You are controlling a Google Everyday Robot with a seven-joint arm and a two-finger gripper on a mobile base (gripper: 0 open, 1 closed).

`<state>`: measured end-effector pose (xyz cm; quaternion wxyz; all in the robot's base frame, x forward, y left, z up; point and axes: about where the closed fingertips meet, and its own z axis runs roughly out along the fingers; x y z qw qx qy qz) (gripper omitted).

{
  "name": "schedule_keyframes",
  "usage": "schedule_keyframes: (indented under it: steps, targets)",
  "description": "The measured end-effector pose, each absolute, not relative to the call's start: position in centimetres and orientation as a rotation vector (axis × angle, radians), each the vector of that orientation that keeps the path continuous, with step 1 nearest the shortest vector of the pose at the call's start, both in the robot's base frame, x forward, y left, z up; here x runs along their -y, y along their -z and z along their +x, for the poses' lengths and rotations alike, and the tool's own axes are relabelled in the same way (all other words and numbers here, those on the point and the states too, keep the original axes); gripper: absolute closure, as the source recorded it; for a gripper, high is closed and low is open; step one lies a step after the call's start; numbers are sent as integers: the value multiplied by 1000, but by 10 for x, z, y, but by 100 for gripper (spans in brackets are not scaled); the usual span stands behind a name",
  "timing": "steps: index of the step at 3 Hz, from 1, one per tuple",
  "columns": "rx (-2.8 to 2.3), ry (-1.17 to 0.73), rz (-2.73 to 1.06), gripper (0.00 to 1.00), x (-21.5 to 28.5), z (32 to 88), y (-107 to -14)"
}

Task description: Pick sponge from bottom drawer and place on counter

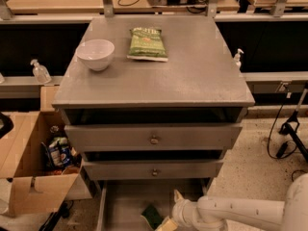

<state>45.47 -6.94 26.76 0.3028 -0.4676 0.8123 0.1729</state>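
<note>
The robot's gripper needs to next go to the sponge's middle (pixel 151 216) in the open bottom drawer and close there.
The sponge (pixel 152 215) lies on the floor of the open bottom drawer (pixel 120 201), dark green face up with a pale edge at its lower side. My gripper (pixel 169 220) reaches into the drawer from the right on a white arm, just right of the sponge, at the bottom edge of the view. The counter (pixel 192 76) is the broad grey cabinet top above.
A white bowl (pixel 96 54) and a green snack bag (pixel 147 43) sit on the counter's far left and middle. Two shut drawer fronts with knobs (pixel 154 139) are above the open drawer. An open cardboard box (pixel 29 162) stands at the left. Cables lie at the right.
</note>
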Motion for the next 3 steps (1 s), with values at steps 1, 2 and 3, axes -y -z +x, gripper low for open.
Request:
schedule_keyframes:
  steps: [1, 2, 3]
  targets:
    - [-2156, -489, -1207, 0, 53, 475, -251]
    - [-2156, -532, -1155, 0, 37, 492, -227]
    - [-2161, -542, -1139, 0, 24, 497, -205]
